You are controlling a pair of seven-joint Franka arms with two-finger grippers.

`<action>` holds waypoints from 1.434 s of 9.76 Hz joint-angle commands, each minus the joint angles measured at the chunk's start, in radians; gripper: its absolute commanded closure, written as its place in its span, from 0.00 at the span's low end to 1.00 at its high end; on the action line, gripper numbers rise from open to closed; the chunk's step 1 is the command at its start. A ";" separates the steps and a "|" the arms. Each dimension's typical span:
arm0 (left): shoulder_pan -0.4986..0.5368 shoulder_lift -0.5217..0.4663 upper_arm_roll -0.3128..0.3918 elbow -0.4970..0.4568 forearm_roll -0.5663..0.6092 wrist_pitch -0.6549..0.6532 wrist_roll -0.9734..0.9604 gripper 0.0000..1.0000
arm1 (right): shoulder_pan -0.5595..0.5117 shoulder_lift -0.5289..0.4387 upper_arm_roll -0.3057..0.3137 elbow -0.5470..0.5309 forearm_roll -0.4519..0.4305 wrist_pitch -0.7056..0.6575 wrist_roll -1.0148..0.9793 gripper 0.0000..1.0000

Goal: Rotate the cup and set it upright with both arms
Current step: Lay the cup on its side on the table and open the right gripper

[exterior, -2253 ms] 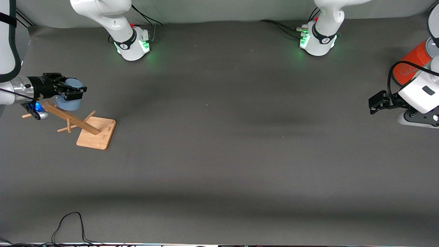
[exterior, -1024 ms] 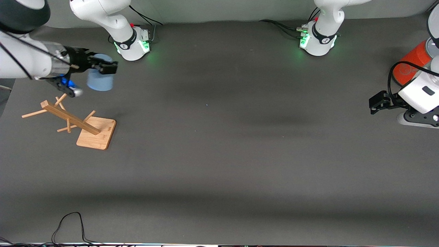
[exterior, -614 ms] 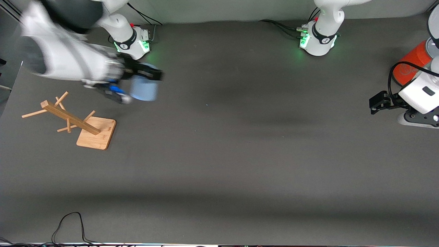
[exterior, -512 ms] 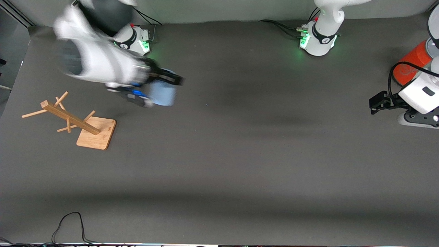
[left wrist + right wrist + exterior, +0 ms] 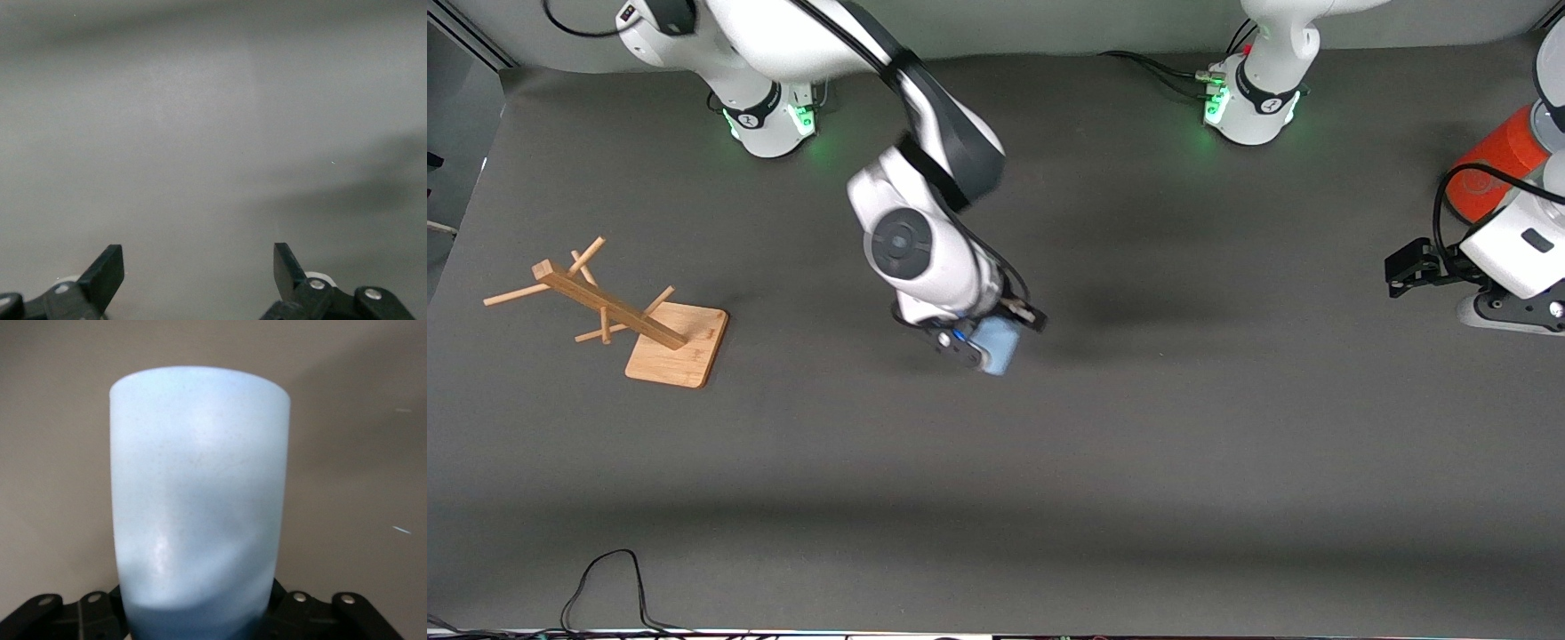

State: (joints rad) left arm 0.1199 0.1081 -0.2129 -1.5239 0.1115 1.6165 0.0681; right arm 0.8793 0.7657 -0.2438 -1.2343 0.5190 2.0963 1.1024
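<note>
Next, my right gripper puts the light-blue cup down on the bare grey mat (image 5: 1084, 359) beside it, toward the orange cylinder.
The light-blue cup (image 5: 997, 344) is held by my right gripper (image 5: 1009, 325) over the middle of the table. The gripper is shut on it. In the right wrist view the cup (image 5: 200, 500) fills the frame, its open rim pointing away from the wrist. My left gripper (image 5: 1405, 264) is open and empty at the left arm's end of the table, where that arm waits. In the left wrist view its two black fingertips (image 5: 107, 273) stand wide apart over bare grey mat.
A wooden cup rack (image 5: 614, 316) with pegs on a square base stands toward the right arm's end of the table. A large orange cylinder (image 5: 1494, 164) stands at the left arm's end near the left gripper. A black cable (image 5: 609, 582) lies at the front edge.
My right arm has swung the cup from beside the wooden rack to over the middle of the table and lowered it. The left arm has not moved.
</note>
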 commanded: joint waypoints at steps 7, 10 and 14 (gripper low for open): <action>0.000 -0.016 0.004 -0.025 0.013 0.008 0.009 0.00 | 0.124 0.280 0.061 0.073 -0.216 0.446 -0.040 0.68; -0.002 -0.016 0.004 -0.016 0.011 -0.009 -0.011 0.00 | 0.125 0.311 0.069 0.070 -0.317 0.438 -0.258 0.49; 0.000 -0.011 0.006 -0.016 -0.010 -0.047 -0.141 0.00 | 0.133 0.287 0.069 0.079 -0.318 0.262 -0.345 0.00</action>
State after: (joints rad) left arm 0.1209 0.1077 -0.2089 -1.5352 0.1087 1.5961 0.0065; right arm 1.0079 1.0637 -0.1738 -1.1768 0.2213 2.4409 0.7716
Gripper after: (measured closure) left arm 0.000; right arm 0.119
